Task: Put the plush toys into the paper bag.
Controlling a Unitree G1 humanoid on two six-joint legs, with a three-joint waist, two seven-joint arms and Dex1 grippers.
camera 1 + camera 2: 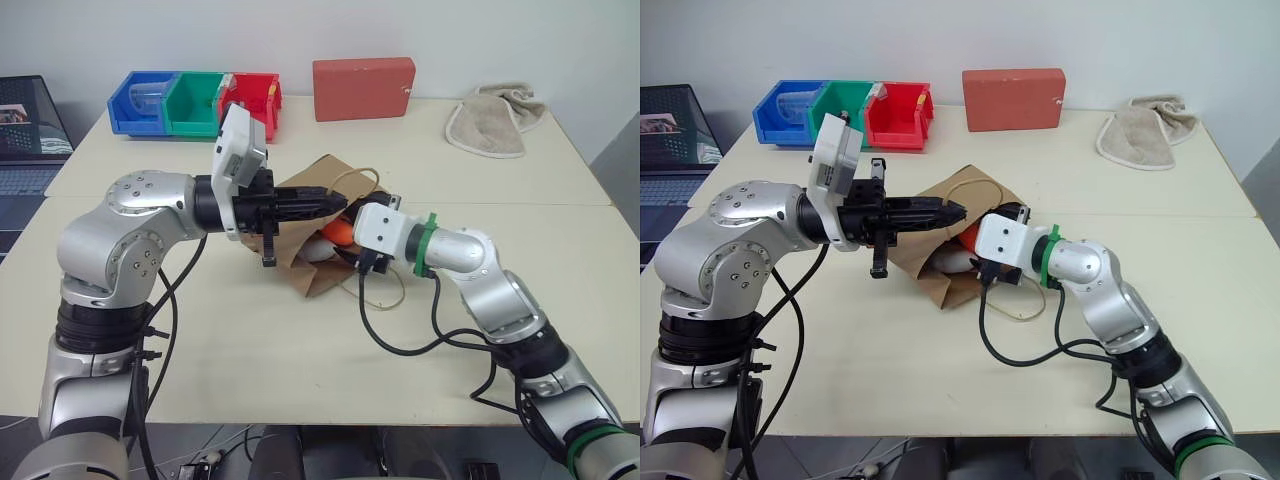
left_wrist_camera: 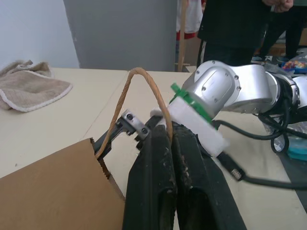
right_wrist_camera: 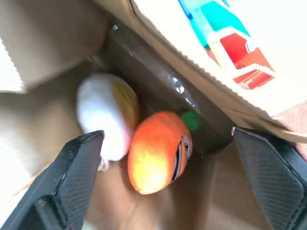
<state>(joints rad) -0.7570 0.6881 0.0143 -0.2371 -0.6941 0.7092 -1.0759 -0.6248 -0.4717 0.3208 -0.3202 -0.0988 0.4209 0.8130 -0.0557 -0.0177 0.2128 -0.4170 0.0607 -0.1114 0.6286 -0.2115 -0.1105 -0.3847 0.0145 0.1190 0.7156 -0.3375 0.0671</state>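
Note:
Next, my left gripper lets go of the paper bag upright on the table's middle (image 1: 350, 250), in front of the red block.
The brown paper bag (image 1: 316, 276) lies on its side in the middle of the table, mouth toward my right arm. My left gripper (image 2: 170, 129) is shut on the bag's loop handle (image 2: 139, 72) and holds the mouth up. Inside the bag lie both plush toys, side by side: the orange carrot (image 3: 156, 153) and the white egg (image 3: 105, 115). My right gripper (image 3: 165, 136) is at the bag's mouth. It is open, its fingers (image 3: 76, 177) spread wide to either side of the toys, touching neither.
At the back of the table stand a red block (image 1: 363, 88), blue, green and red bins (image 1: 195, 100), and a beige towel (image 1: 495, 122). A laptop (image 1: 25, 140) sits at far left. A black cable (image 1: 400, 345) trails from my right wrist. A person (image 2: 235, 24) stands beyond the table.

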